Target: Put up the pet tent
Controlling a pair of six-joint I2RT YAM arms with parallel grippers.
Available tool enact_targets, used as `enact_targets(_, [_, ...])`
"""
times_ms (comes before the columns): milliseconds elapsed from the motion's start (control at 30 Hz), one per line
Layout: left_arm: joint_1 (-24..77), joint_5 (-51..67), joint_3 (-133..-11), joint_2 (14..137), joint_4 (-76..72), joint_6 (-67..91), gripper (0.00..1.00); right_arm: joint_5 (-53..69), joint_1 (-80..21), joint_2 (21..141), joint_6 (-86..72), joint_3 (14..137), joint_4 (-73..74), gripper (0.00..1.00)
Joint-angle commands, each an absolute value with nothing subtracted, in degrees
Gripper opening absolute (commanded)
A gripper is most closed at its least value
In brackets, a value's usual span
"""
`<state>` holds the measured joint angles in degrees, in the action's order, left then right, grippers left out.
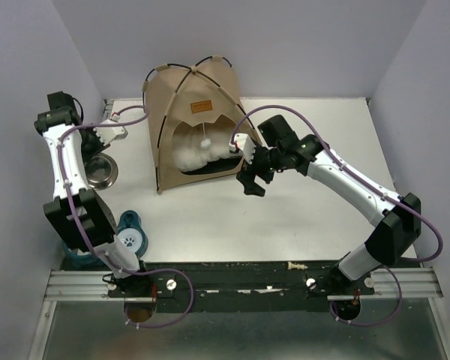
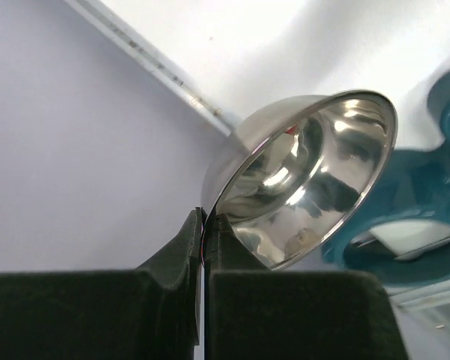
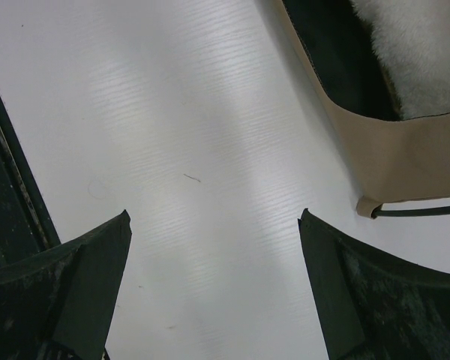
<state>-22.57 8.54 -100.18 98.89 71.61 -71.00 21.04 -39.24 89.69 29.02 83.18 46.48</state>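
Observation:
Next, my left gripper sets the steel bowl down and lets go of it in the empty ring of the teal feeder stand [image 1: 85, 245] [image 2: 401, 234].
The pet tent [image 1: 181, 105] stands upright at the back middle of the table, tan with black poles, a brown label [image 1: 202, 106] and a white pom-pom [image 1: 205, 142]. A white fluffy cushion [image 1: 199, 155] lies inside it. My right gripper [image 1: 253, 178] is open and empty, just off the tent's front right corner. In the right wrist view [image 3: 214, 225] the tent's corner [image 3: 405, 157] and the cushion [image 3: 427, 52] are at the upper right. My left gripper [image 2: 205, 217] is shut on the rim of a steel bowl [image 2: 307, 180], left of the tent [image 1: 101, 171].
A teal feeder stand with a paw print [image 1: 131, 238] sits at the near left and also shows in the left wrist view [image 2: 435, 172]. A black and metal rail [image 1: 240, 281] runs along the near edge. Walls close in the left, back and right.

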Motion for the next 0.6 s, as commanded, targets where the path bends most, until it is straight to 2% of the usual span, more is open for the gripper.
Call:
enact_targets(0, [-23.38, 5.73, -90.65, 87.49, 86.57, -90.49, 0.00, 23.11, -38.85, 89.91, 28.74, 81.83, 46.32, 1.00])
enact_targets(200, [-24.08, -4.82, -71.83, 74.28, 86.40, -107.56, 0.00, 23.99, -38.94, 91.05, 28.30, 82.44, 46.49, 1.00])
enact_targets(333, [-26.89, -8.26, -66.55, 69.71, 86.48, -115.74, 0.00, 23.99, -38.94, 91.84, 28.30, 83.49, 46.76, 1.00])
enact_targets(567, [-32.52, -8.09, -60.92, 70.23, 80.88, -124.53, 0.00, 24.00, -38.94, 91.32, 27.95, 82.36, 46.50, 1.00])
